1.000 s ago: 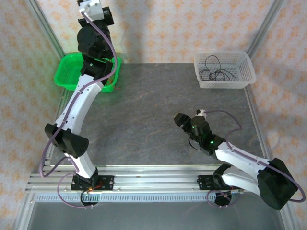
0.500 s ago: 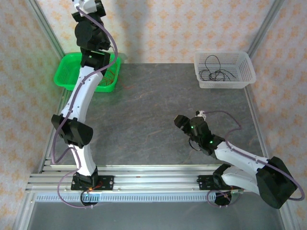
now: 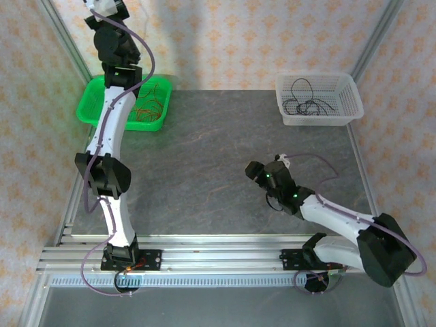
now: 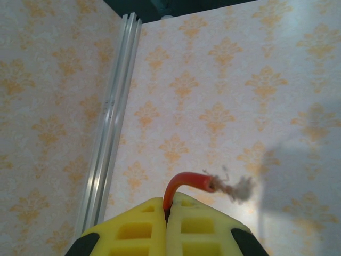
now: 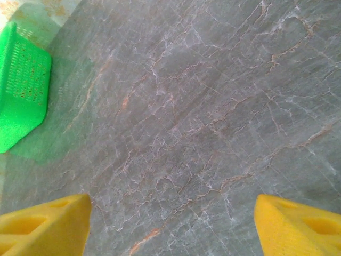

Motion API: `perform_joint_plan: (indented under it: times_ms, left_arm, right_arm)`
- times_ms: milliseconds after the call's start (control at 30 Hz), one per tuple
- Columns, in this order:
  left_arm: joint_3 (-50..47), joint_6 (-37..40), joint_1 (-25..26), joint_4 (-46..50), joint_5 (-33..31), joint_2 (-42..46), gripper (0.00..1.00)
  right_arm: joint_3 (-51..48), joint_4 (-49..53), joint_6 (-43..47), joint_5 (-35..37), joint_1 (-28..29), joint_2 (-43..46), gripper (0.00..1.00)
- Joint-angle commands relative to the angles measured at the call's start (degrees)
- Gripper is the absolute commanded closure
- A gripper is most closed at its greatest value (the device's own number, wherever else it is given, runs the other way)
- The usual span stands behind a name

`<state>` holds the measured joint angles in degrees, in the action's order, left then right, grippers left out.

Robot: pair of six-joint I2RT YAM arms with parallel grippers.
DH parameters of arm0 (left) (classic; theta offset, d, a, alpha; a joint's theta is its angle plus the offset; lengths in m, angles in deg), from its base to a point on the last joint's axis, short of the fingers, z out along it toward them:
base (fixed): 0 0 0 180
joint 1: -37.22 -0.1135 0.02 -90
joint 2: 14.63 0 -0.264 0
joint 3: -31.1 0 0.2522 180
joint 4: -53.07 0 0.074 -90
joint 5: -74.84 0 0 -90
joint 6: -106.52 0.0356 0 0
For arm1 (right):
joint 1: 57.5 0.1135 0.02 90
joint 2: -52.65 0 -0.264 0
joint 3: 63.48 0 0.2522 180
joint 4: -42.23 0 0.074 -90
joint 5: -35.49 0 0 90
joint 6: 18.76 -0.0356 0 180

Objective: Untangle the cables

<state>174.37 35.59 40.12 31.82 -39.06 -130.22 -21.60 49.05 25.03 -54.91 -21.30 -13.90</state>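
The red cable will leave my left gripper in the green basket (image 3: 141, 111), among the other looped red cables.
My left gripper (image 4: 169, 207) is raised high toward the patterned back wall, its yellow fingers shut on a red cable (image 4: 184, 182). The short end of that cable curls out above the fingertips and is frayed. More red cables (image 3: 145, 109) lie looped in the green basket (image 3: 93, 103) below the raised left arm (image 3: 112, 119). Black cables (image 3: 306, 103) lie in the white basket (image 3: 349, 92) at the back right. My right gripper (image 3: 253, 170) hovers low over the grey table with its yellow fingers (image 5: 45, 221) wide open and nothing between them.
The right wrist view looks down on bare grey marbled tabletop (image 5: 202, 117), with the green basket (image 5: 21, 90) at its left edge. Aluminium frame posts (image 4: 109, 144) stand at the back corners. A rail (image 3: 218, 259) carries both arm bases along the near edge.
The left arm has swung to the left, still crossing over the green basket but uncovering the red loops in it. The right gripper has shifted slightly left and stays open.
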Motion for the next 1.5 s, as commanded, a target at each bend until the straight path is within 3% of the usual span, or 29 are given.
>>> perform_joint_plan:
  times_ms: [0,300,533,700,833,1067,1300,1467]
  left_arm:
    - [1.9,-3.3,-1.5,-3.4,3.0,-1.6,1.0]
    - [-1.7,-5.4,-4.8,-5.1,1.8,-5.5,1.0]
    - [-21.5,-6.8,-4.8,-7.2,-2.4,-0.9,1.0]
    - [-36.7,-12.6,-4.9,0.0,-6.7,5.2,1.0]
    - [-42.2,-17.6,-5.0,8.4,-7.5,5.9,1.0]
    - [-38.0,-25.4,-6.5,24.9,-6.7,0.7,1.0]
    - [-23.0,-30.2,-9.7,43.7,5.1,-8.9,1.0]
    - [-14.2,-30.7,-9.9,54.4,7.5,-15.9,1.0]
  right_arm:
    - [2.2,-1.0,0.8,-0.3,-0.2,-3.9,0.21]
    - [5.7,-3.3,0.6,-3.8,-0.1,-12.9,0.22]
    - [5.5,-3.0,1.4,-4.3,0.0,-14.0,0.22]
    - [4.3,-3.3,1.7,-5.3,-0.1,-13.5,0.22]
    - [3.5,-3.2,2.3,-6.4,-0.1,-12.6,0.22]
    - [-0.9,-3.5,1.5,-6.2,0.0,-6.8,0.22]
    - [-2.7,-0.6,1.0,-4.6,0.0,-2.5,0.22]
    - [-1.3,0.6,1.7,-4.4,0.0,-3.0,0.22]
